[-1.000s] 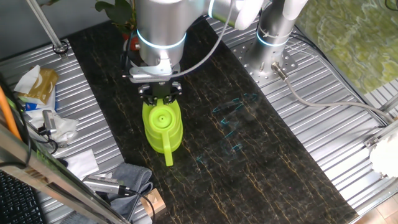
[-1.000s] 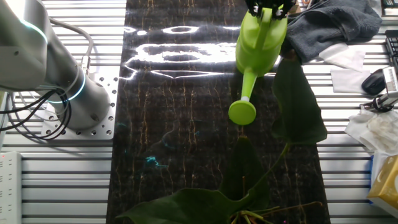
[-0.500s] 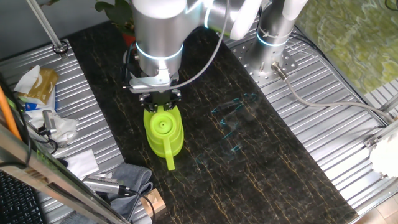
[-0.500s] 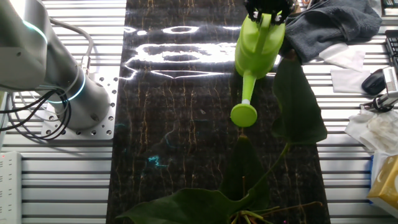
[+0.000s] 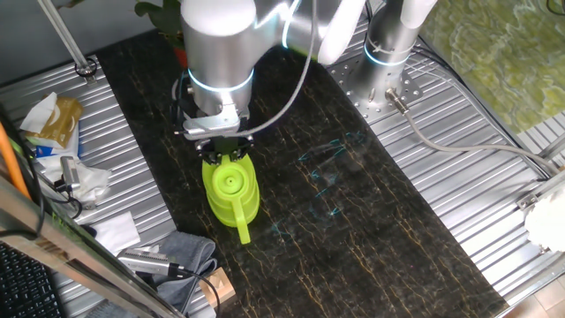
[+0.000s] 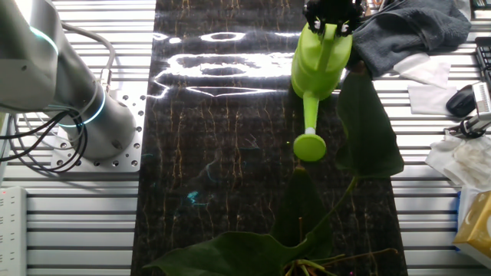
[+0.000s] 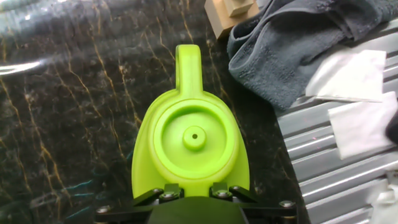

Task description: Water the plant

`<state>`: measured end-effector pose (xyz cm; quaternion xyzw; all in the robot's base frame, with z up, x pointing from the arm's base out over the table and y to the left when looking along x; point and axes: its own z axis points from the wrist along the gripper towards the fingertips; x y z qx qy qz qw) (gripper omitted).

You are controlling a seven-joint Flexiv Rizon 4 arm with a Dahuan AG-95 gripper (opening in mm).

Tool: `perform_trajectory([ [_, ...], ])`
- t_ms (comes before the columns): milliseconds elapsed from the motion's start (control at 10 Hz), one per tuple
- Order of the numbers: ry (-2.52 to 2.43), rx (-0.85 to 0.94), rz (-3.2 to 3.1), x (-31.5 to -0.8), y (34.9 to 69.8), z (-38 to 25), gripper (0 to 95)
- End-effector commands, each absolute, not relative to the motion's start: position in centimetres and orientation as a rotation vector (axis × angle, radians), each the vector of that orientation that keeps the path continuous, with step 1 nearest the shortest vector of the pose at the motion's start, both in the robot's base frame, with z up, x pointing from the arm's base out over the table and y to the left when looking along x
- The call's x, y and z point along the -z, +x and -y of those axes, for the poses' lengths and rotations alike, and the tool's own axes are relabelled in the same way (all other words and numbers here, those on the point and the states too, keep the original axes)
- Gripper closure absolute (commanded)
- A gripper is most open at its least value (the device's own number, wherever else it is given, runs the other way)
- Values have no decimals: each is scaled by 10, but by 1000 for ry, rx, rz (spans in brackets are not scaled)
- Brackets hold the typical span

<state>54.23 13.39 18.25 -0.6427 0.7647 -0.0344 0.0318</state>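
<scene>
I will use my gripper to set the lime-green watering can down on the dark marble mat [image 6: 319,75] next to the grey cloth.
The lime-green watering can [image 5: 231,185] is being lowered just above the dark marble mat [image 5: 353,221], its spout pointing back toward the plant. My gripper [image 5: 219,150] is shut on the can at the back. In the other fixed view the can [image 6: 321,65] has its rose pointing toward the plant's broad dark leaves [image 6: 368,126], with the gripper [image 6: 330,11] at the top edge. The hand view looks down on the can's lid [image 7: 194,138], with the gripper [image 7: 193,194] closed at its rear. The plant [image 5: 166,12] sits behind the arm; its red-orange pot [image 5: 180,56] barely shows.
A grey cloth [image 7: 292,43] and a wooden block [image 7: 230,12] lie just beyond the handle. White paper [image 7: 348,74] and bags [image 5: 53,119] clutter the ribbed table on that side. The arm's base [image 5: 388,53] stands on the opposite side of the mat.
The gripper and the can have shifted a little to the left in one fixed view. The spout has come down with the gripper.
</scene>
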Motion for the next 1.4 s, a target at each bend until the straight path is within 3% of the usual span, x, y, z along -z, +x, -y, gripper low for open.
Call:
perform_trajectory([
  [100, -2076, 132, -2264, -171, 548, -133, 950],
  [800, -2081, 139, -2243, -147, 544, -136, 950],
  [1300, -2010, 148, -2279, -147, 544, -136, 950],
  [1400, -1970, 129, -2303, -148, 544, -136, 760],
])
